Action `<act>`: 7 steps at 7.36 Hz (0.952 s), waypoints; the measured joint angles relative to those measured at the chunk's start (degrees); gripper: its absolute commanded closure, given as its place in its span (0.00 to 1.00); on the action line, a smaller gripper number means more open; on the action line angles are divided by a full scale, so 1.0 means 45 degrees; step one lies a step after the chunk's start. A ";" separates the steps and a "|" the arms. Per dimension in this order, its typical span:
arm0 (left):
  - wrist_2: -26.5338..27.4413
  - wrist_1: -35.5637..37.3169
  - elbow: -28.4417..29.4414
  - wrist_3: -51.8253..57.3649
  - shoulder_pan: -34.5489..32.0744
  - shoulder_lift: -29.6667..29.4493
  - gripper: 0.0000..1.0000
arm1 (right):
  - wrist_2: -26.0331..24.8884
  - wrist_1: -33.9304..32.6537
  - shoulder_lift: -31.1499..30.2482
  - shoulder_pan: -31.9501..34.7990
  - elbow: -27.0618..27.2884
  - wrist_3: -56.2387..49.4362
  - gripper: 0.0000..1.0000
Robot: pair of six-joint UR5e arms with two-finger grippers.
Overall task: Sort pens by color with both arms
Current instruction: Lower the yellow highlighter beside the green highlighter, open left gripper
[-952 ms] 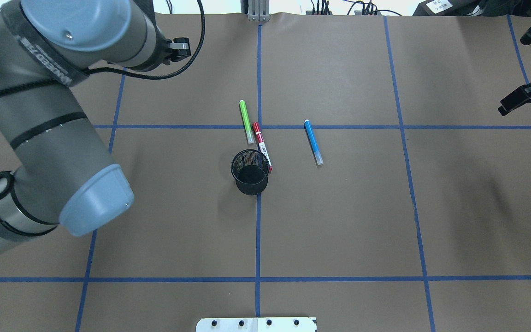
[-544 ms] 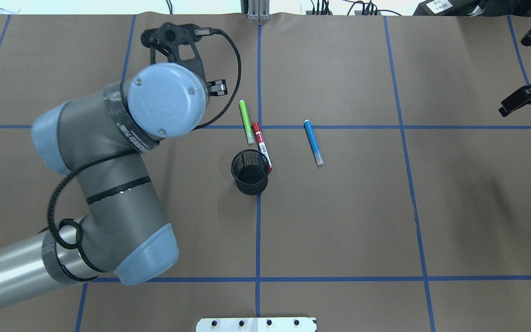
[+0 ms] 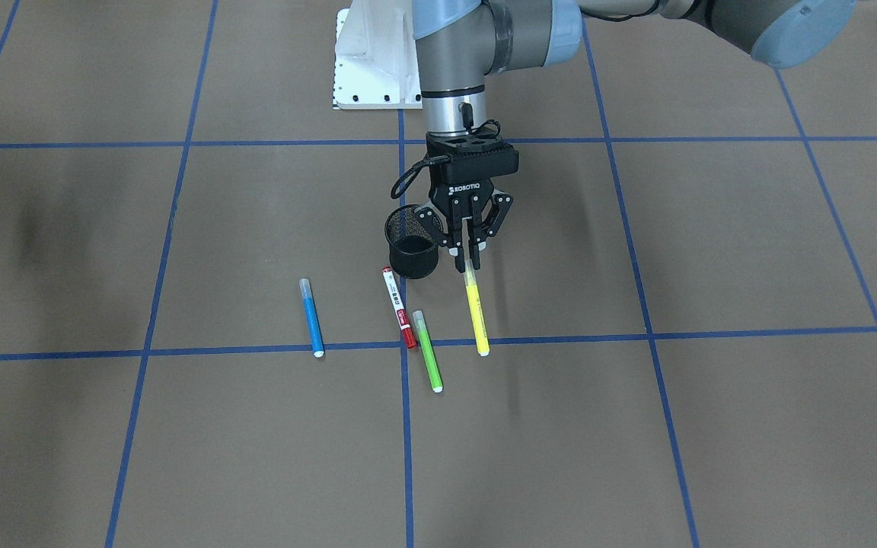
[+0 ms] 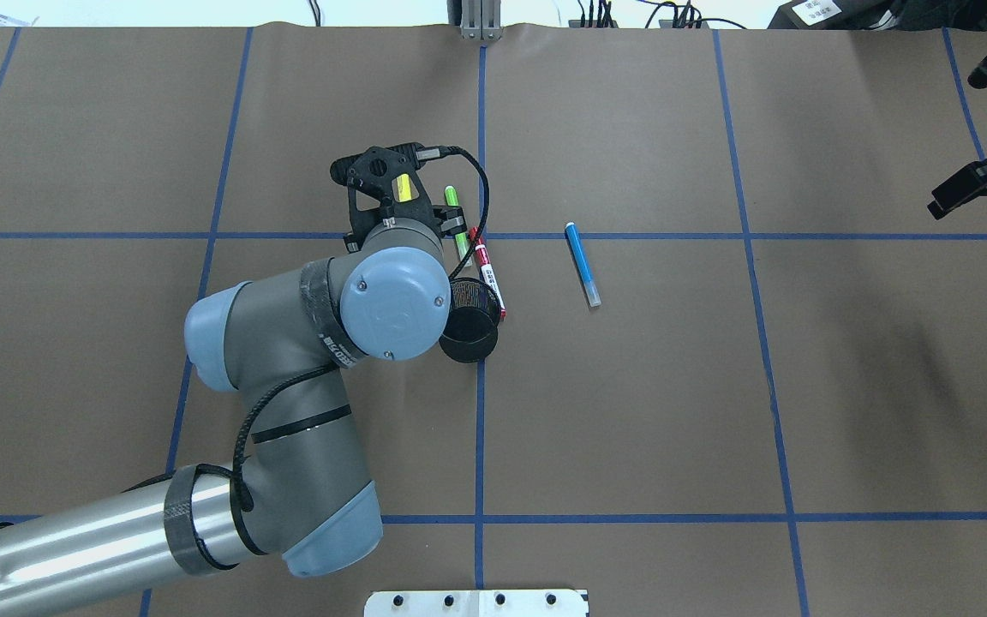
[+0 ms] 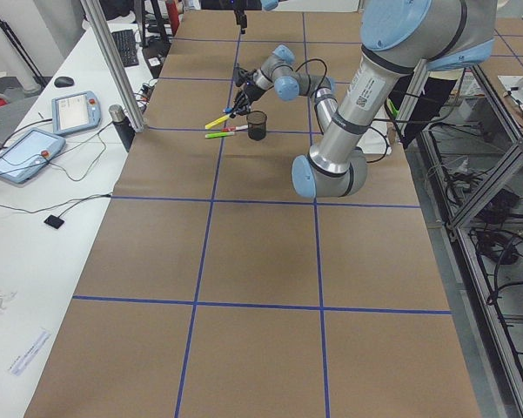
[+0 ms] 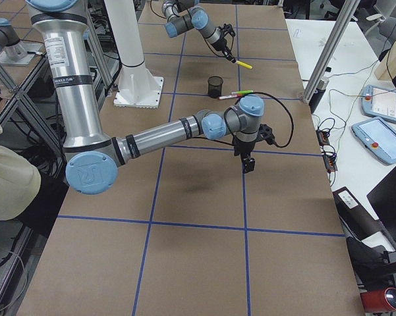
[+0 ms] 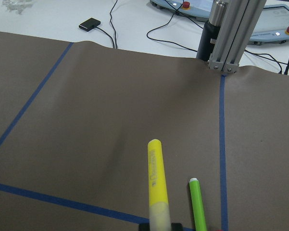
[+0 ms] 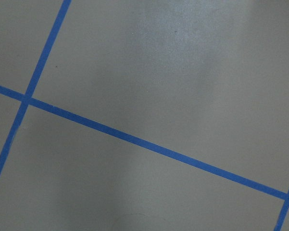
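Next, I set the yellow pen down with my left gripper across the blue tape line (image 3: 459, 343) (image 7: 158, 224) next to the green pen.
My left gripper (image 3: 468, 262) is shut on the pale cap end of a yellow pen (image 3: 475, 316). It holds the pen tilted above the table, beside the black mesh cup (image 3: 412, 242). The yellow pen also shows in the left wrist view (image 7: 156, 178) and through the wrist mount in the overhead view (image 4: 404, 187). A green pen (image 3: 428, 352), a white pen with red ends (image 3: 398, 307) and a blue pen (image 3: 311, 317) lie flat on the brown paper. My right gripper (image 4: 939, 204) hovers well inside the table, at the overhead view's right edge, far from the pens. I cannot tell whether it is open.
The left arm's wrist covers part of the cup (image 4: 469, 326) and the green pen (image 4: 451, 199) in the overhead view. Blue tape lines divide the brown paper into squares. A white pedestal base (image 3: 370, 61) stands at the robot's side.
My left arm has come down and moved a little across the table, beside the cup. The pens on the table and the right arm have not moved.
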 measured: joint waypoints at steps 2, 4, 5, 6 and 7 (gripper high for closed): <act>0.0416 -0.1010 0.0970 -0.0198 0.0172 -0.0029 1.00 | 0.0000 0.0000 0.0006 0.0000 -0.0021 0.0017 0.00; 0.0481 -0.1500 0.1589 -0.0272 0.0190 -0.0092 1.00 | 0.0000 0.0001 0.0022 0.0000 -0.0026 0.0023 0.00; 0.0492 -0.1748 0.1989 -0.0345 0.0195 -0.0142 1.00 | 0.0000 0.0001 0.0032 0.0000 -0.0026 0.0020 0.00; 0.0502 -0.2015 0.2343 -0.0380 0.0195 -0.0200 1.00 | 0.0000 0.0000 0.0042 0.0000 -0.0024 0.0016 0.00; 0.0507 -0.2171 0.2647 -0.0402 0.0195 -0.0342 1.00 | 0.0001 0.0000 0.0058 0.0000 -0.0017 0.0024 0.00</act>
